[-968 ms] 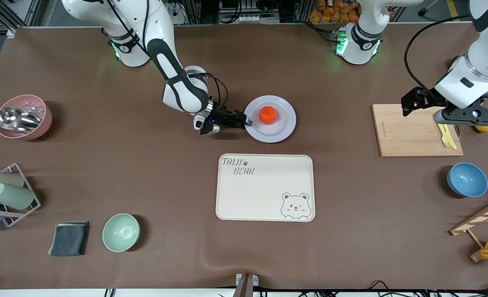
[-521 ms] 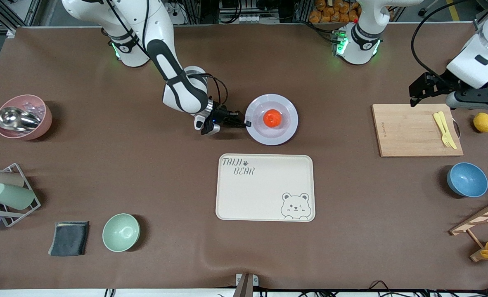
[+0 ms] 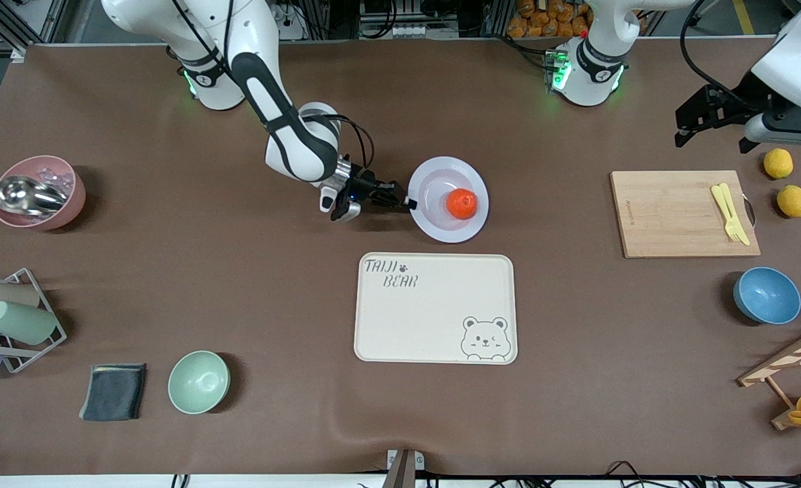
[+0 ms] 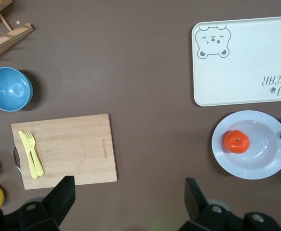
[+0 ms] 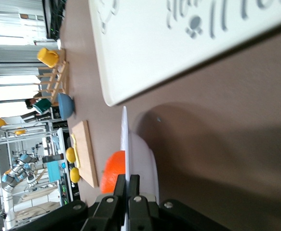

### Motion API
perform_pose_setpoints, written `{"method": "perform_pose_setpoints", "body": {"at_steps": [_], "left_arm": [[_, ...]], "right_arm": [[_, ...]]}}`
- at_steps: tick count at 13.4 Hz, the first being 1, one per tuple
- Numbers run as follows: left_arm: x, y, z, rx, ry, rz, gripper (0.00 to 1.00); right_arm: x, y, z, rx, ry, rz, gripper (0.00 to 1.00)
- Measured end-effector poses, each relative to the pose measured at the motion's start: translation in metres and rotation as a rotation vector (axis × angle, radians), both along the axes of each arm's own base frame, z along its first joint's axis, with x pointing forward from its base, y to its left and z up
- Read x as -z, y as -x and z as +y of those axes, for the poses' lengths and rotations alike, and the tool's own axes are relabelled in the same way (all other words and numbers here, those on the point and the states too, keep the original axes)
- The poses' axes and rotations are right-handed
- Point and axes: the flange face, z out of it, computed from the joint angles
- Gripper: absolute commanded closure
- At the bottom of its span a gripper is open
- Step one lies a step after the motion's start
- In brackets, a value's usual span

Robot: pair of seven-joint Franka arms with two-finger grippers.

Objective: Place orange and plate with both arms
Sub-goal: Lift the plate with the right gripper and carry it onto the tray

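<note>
Next, my right gripper sets the pale plate down on the bear tray [image 3: 427, 310] [image 5: 142, 8] between its lettering and the bear drawing.
The pale plate [image 3: 434, 186] sits mid-table, farther from the front camera than the bear tray. My right gripper [image 3: 407, 202] is shut on its rim [image 5: 125, 139] at the right arm's end, and that edge is tipped up. The orange [image 3: 461, 203] lies in the plate toward the left arm's end; it also shows in the right wrist view [image 5: 113, 171], next to the right gripper [image 5: 127, 185]. In the left wrist view the plate [image 4: 265, 163] and the orange [image 4: 236, 141] lie apart from my left gripper [image 4: 129, 202]. The left gripper [image 3: 711, 135] hangs open and empty over bare table near the cutting board.
The cream bear tray [image 3: 434, 308] lies nearer the front camera than the plate. A wooden cutting board [image 3: 671, 213] with a yellow fork [image 3: 729, 211], two lemons [image 3: 778, 163] and a blue bowl [image 3: 766, 295] are at the left arm's end. A green bowl [image 3: 198, 381] and a pink bowl [image 3: 41, 193] are at the right arm's end.
The right gripper shut on the plate's rim and raised that edge; the orange rolled toward the left arm's end. The left arm drew back off the cutting board, uncovering the lemons.
</note>
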Motion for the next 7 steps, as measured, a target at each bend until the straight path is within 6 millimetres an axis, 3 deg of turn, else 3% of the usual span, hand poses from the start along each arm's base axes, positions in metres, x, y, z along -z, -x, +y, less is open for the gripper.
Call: {"method": "perform_pose_setpoints", "body": {"at_steps": [5, 7], "left_arm": [[0.006, -0.004, 0.005, -0.009, -0.002, 0.012, 0.0], [0.011, -0.007, 0.004, -0.003, -0.025, 0.018, 0.0]], "right_arm": [[-0.035, -0.022, -0.002, 0.086, -0.095, -0.008, 1.0], [-0.047, -0.046, -0.013, 0.141, -0.122, -0.018, 1.0]]}}
